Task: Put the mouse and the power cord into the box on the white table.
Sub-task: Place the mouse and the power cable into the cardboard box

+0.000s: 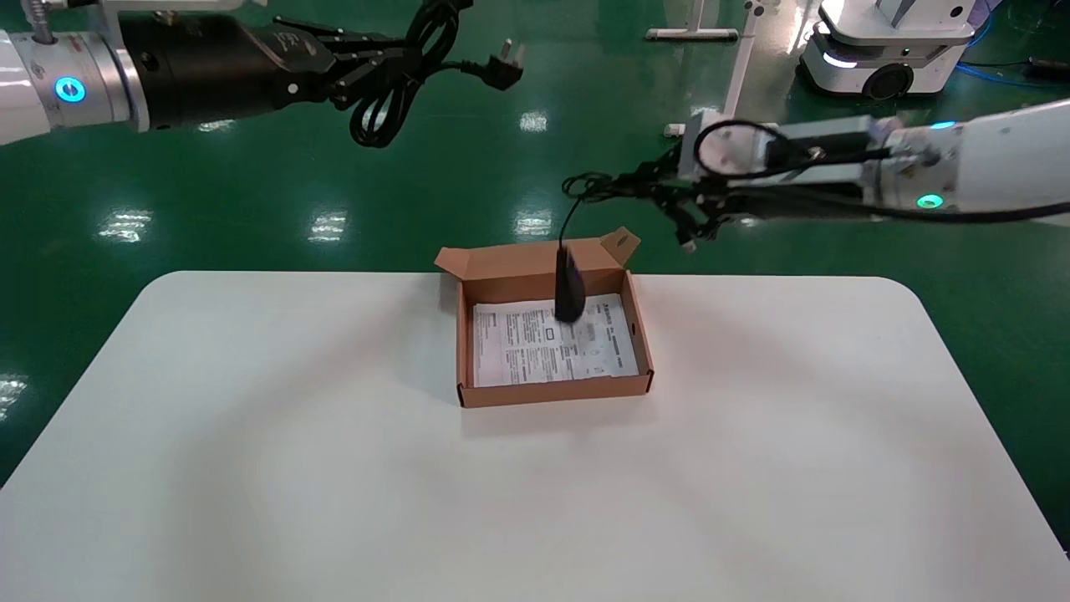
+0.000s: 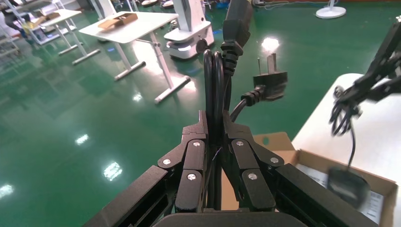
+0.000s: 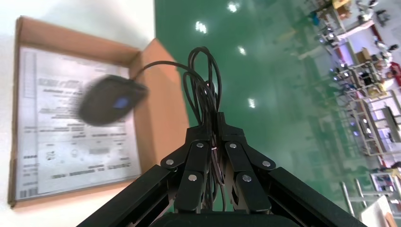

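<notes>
Next, my right gripper releases the mouse on the printed sheet inside the box (image 1: 517, 347) (image 3: 71, 93), toward the side of my left gripper.
My left gripper (image 1: 378, 65) hangs high over the floor beyond the table's far left, shut on the power cord (image 1: 393, 92), a thick black bundle. Its pronged plug (image 1: 501, 67) sticks out sideways. In the left wrist view the fingers (image 2: 215, 124) pinch the cord (image 2: 215, 80) below the plug (image 2: 270, 85). My right gripper (image 1: 660, 194) is beyond the table's far edge, shut on the mouse's coiled thin cable (image 3: 203, 80). The black mouse (image 1: 569, 288) dangles from that cable, blurred, just over the back of the open brown box (image 1: 556, 390) on the white table (image 1: 251, 435).
A printed white sheet (image 1: 547, 343) lines the box bottom, and the lid flap (image 1: 535, 255) stands at the far side. Green floor lies beyond the table, with another robot base (image 1: 886, 50) and a white stand (image 1: 694, 33) at the back right.
</notes>
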Available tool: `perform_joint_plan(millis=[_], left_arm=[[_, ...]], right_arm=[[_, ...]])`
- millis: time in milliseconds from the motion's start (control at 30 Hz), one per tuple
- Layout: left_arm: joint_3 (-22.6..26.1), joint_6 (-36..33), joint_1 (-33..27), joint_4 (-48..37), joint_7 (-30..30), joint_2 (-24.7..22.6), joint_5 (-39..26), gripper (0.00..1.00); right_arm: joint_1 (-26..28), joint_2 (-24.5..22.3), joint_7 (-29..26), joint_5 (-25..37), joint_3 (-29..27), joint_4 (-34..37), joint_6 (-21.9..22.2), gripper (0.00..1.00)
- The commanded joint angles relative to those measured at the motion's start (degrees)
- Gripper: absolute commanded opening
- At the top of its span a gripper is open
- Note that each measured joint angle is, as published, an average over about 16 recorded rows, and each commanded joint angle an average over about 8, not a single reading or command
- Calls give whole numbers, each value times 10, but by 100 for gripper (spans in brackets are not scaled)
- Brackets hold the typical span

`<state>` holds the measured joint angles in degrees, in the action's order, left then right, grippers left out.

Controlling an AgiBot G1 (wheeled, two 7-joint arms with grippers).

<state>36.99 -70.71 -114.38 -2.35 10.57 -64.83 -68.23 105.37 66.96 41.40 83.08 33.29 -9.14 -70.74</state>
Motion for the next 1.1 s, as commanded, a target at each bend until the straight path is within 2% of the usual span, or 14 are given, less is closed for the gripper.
perform_joint_plan(millis=[33,433,467,500,533,700,767,800,1100], left_arm=[[1,-1,1,-4,-1,-2,-1,0],[4,-23,-14,-47,15,-4,-6,0],[5,-24,-16,-53,17,-5,-8,0],[6,-26,-19,-59,20,-6,-9,0],[8,-27,-21,-66,22,-7,-11,0],[17,-38,-39,-107,37,-17,-25,0],[21,-43,-47,-127,46,-22,-31,0],[23,-45,-51,-138,52,-26,-33,0],[30,-58,-89,-263,117,-62,-43,0]], right_arm=[[-11,9,6,2,1,-3,6,0],[-44,61,40,19,15,-26,37,0],[-45,64,41,21,17,-25,37,2],[-46,68,42,23,19,-25,38,8],[-47,71,42,26,21,-25,38,18],[-54,81,45,39,31,-25,35,81],[-56,82,43,41,34,-26,33,98],[-57,83,42,43,35,-26,32,100],[-59,82,36,44,37,-32,31,100]])
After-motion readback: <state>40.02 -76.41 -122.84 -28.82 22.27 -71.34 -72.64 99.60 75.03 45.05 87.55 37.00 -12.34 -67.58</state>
